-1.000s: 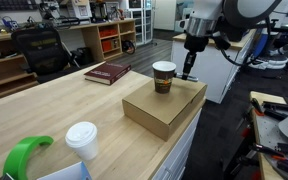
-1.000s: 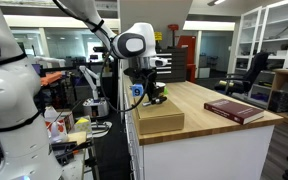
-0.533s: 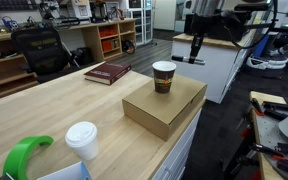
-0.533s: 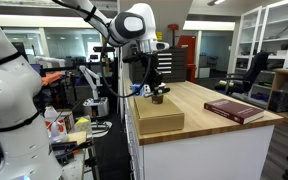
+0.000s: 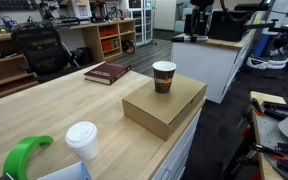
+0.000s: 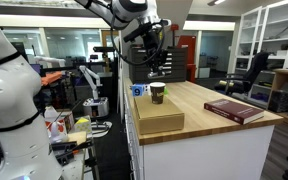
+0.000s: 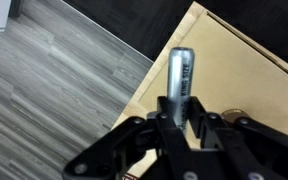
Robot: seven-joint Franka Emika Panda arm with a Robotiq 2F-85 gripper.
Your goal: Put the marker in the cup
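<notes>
The robot's gripper needs to release the marker inside the open dark-brown cup (image 5: 167,66) that stands on the cardboard box.
The dark-brown cup (image 5: 164,76) with a cream rim stands upright and without a lid on a cardboard box (image 5: 166,108); it also shows in an exterior view (image 6: 157,92). My gripper (image 5: 195,22) hangs high above and beyond the cup, at the top edge of the frame; it also shows in an exterior view (image 6: 156,58). In the wrist view my gripper (image 7: 181,118) is shut on the marker (image 7: 180,72), a slim stick that looks grey here and lies roughly level across the jaws. The marker shows in both exterior views.
The box (image 6: 159,120) sits at the end of a wooden table (image 5: 44,115). A red book (image 5: 108,72) lies behind the box. A white-lidded cup (image 5: 81,140) and a green object (image 5: 24,155) stand at the table's near end. The floor (image 7: 54,80) lies beyond the table edge.
My gripper has risen from beside the cup to well above it, with the marker still in its jaws. The cup and box have not moved.
</notes>
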